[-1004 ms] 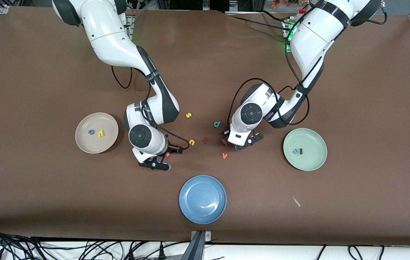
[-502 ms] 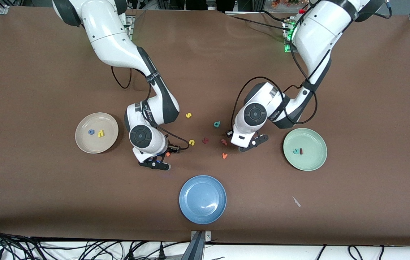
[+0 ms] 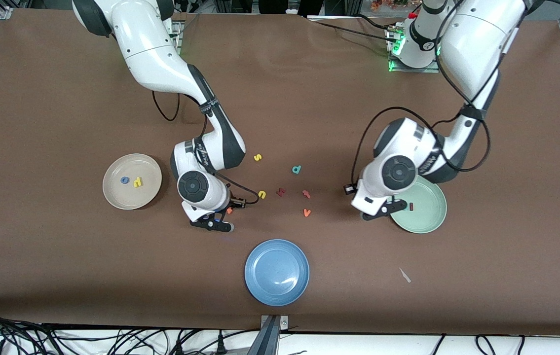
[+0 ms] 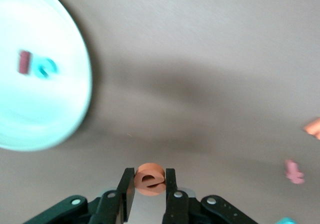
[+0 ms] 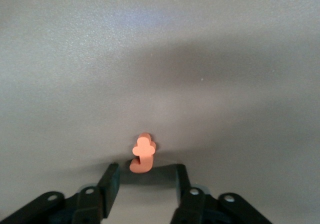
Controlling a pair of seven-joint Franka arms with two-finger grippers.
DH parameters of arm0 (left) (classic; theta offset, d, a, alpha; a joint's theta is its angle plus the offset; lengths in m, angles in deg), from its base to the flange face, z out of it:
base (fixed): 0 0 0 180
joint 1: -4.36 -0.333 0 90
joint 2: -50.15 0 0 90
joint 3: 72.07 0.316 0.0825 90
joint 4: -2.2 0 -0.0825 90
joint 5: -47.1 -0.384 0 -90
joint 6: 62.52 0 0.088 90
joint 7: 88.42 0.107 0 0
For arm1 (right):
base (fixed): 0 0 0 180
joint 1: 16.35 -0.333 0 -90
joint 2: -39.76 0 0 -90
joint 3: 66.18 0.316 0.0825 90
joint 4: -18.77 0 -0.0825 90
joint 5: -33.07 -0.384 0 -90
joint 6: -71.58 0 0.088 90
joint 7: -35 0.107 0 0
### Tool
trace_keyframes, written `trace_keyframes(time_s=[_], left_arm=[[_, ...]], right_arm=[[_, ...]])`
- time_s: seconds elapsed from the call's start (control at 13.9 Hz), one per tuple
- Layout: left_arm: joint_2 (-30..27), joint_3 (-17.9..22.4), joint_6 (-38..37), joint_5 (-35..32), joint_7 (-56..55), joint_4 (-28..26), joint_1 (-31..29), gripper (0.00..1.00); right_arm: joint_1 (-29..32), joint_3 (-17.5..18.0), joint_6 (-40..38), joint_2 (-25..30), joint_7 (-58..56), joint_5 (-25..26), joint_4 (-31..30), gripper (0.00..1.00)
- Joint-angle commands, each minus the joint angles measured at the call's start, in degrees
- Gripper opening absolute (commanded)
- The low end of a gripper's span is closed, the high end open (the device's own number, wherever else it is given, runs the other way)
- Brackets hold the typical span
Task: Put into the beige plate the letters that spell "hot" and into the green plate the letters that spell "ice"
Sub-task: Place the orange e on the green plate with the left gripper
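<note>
The robot will set the orange e down in the green plate with its left gripper, between the dark red i and the plate's rim (image 3: 408, 190) (image 4: 25, 108) nearest the robot's base.
My left gripper (image 4: 150, 180) is shut on the orange e (image 4: 150, 178) and hangs by the rim of the green plate (image 3: 428, 219). That plate (image 4: 30, 119) holds the dark red i (image 4: 23, 62) and the teal c (image 4: 45, 68). In the front view only the i (image 3: 411, 206) shows, with the left gripper (image 3: 382, 209) covering the c. My right gripper (image 5: 145, 181) is low over the table, open, with the orange t (image 5: 143, 153) at its fingertips. The t (image 3: 229, 210) lies beside the right gripper (image 3: 223, 215). The beige plate (image 3: 112, 192) holds the blue o (image 3: 125, 180) and the yellow h (image 3: 137, 182).
Loose letters lie mid-table: yellow s (image 3: 257, 158), yellow u (image 3: 262, 194), teal d (image 3: 296, 169), dark red k (image 3: 280, 192), a reddish t-like letter (image 3: 305, 193) and an orange v (image 3: 307, 212). A blue plate (image 3: 277, 272) sits nearer the front camera. A white scrap (image 3: 404, 275) lies near it.
My left arm has carried the orange e from the loose letters over to the green plate's rim. The right arm has stayed low by the orange t.
</note>
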Motion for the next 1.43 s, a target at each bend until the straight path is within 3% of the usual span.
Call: trace_keyframes(time_s=[0.0, 0.22, 0.65, 1.22, 1.29, 1.36], left_arm=[[-1.4, 0.3, -2.5, 0.9, 10.1, -0.5, -3.8, 0.00], [-1.4, 0.3, -4.1, -3.6, 17.4, -0.8, -7.8, 0.00], [-0.5, 0.3, -4.0, -3.9, 27.8, -3.2, -13.3, 0.00], [2.2, 0.3, 0.7, -3.9, 28.1, -6.8, -14.1, 0.00], [2.4, 0.3, 0.9, -3.9, 28.1, -7.0, -14.1, 0.10], [2.4, 0.3, 0.9, -3.9, 28.3, -6.8, -14.1, 0.53]], right_arm=[[-0.3, 0.1, 1.5, -0.5, 0.2, -1.1, -0.4, 0.34], [-0.3, 0.1, 1.5, -0.5, 2.2, -1.9, -0.4, 0.01], [1.0, 0.0, -2.5, 0.8, 1.7, -2.3, 1.2, 0.00], [0.9, 0.0, -3.4, 1.4, 2.1, -2.3, 1.2, 0.01], [0.9, 0.0, -3.4, 1.4, 2.1, -2.3, 1.2, 0.10], [0.8, 0.0, -3.4, 1.4, 2.4, -2.3, 1.3, 0.32]])
